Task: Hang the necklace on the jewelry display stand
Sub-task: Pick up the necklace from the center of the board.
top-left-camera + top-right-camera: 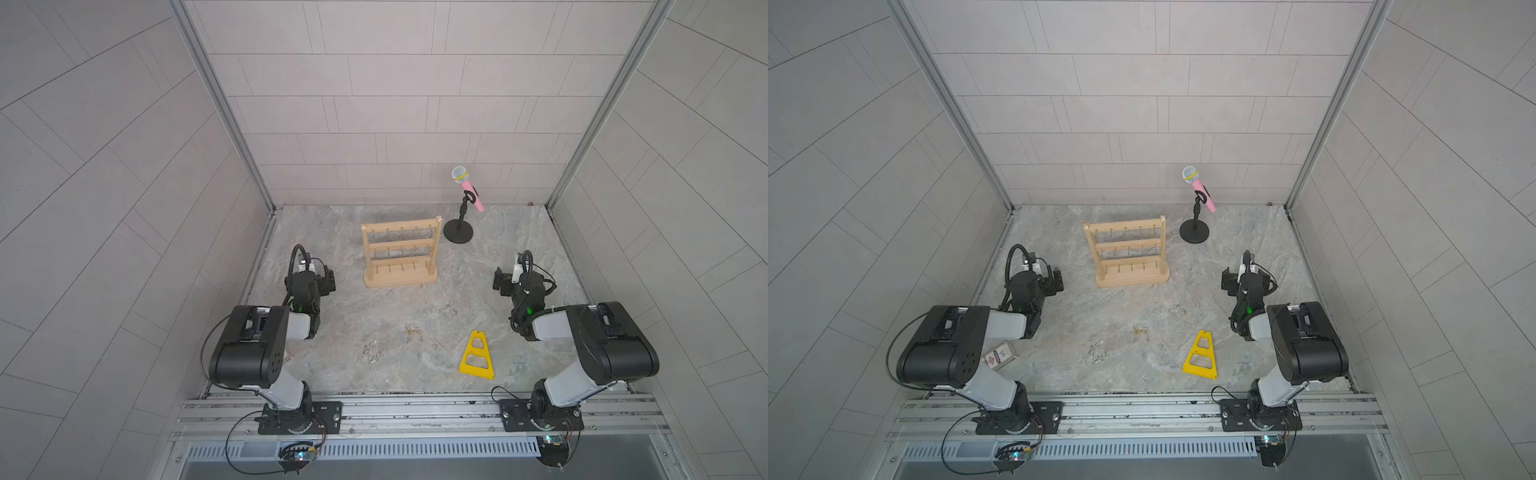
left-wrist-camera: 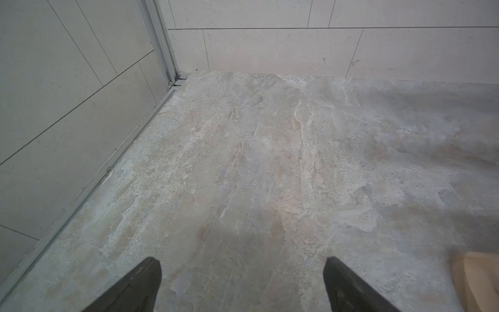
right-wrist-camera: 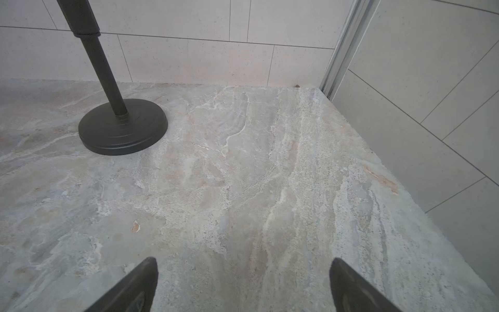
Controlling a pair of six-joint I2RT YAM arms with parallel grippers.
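My left gripper is to close next on the stand-side end (image 1: 369,345) of the silvery necklace that is lying nearest to that same left gripper.
The jewelry display stand (image 1: 399,253) (image 1: 1127,253), pale wood with three hook bars, stands upright at the back middle of the stone table; its hooks look bare. Three small chain heaps lie in front of it: a silvery necklace (image 1: 449,308) (image 1: 1177,309), a gold one (image 1: 412,330) (image 1: 1140,330) and a silvery one (image 1: 372,353) (image 1: 1098,355). My left gripper (image 1: 326,278) (image 2: 243,270) hovers left of the stand, open and empty. My right gripper (image 1: 500,282) (image 3: 243,270) hovers right of the stand, open and empty. Both wrist views show no necklace.
A pink microphone (image 1: 467,187) sits in a black round-based stand (image 1: 458,230) (image 3: 122,127) at the back right. A flat yellow triangular frame (image 1: 478,355) lies front right. A small printed card (image 1: 998,355) lies under the left arm. Tiled walls close three sides.
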